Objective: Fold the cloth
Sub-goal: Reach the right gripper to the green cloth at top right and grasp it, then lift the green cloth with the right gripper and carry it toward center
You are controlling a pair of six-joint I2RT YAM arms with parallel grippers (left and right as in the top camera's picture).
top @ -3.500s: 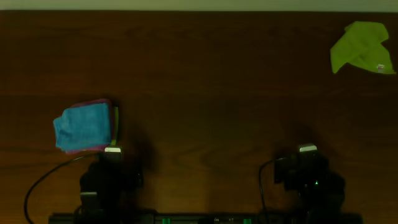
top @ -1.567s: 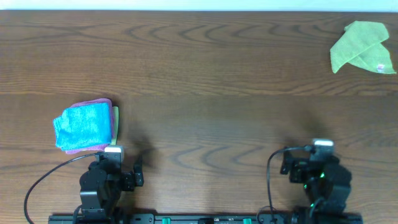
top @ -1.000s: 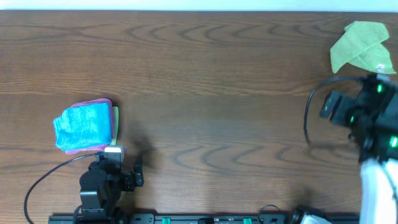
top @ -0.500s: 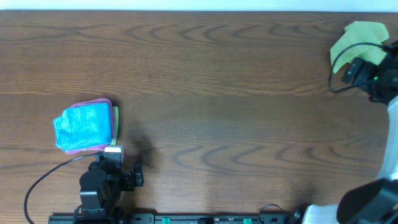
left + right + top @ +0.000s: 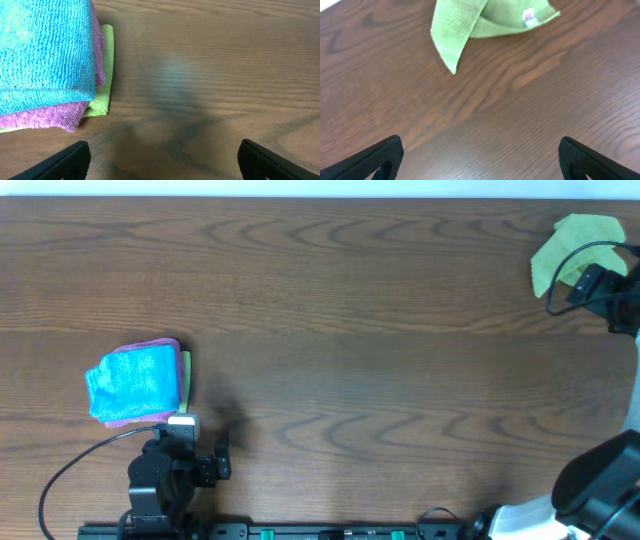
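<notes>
My right gripper is to close next on the pointed end of the folded flap point(image 5: 540, 288) point(image 5: 452, 63) of the crumpled lime-green cloth, away from its white tag.
The cloth point(image 5: 563, 246) is a lime-green towel lying crumpled at the table's far right corner, and my right arm covers its lower right part in the overhead view. In the right wrist view the cloth point(image 5: 470, 22) lies ahead with a folded flap pointing towards me and a small white tag point(image 5: 530, 16) on its right. My right gripper point(image 5: 482, 160) hovers open over bare wood just short of the cloth point(image 5: 598, 283), nothing between its fingers. My left gripper point(image 5: 162, 162) rests open near the front left point(image 5: 198, 444), holding nothing.
A stack of folded cloths sits at the left: blue point(image 5: 135, 380) on top, pink point(image 5: 45, 117) beneath, a lime-green edge point(image 5: 104, 92) at the bottom. It lies just ahead and left of my left gripper. The table's far edge point(image 5: 320, 197) runs close behind the cloth.
My right arm has swung from its rest at the front right up to the far right corner, stopping over the cloth's near edge. The left arm has stayed still.
</notes>
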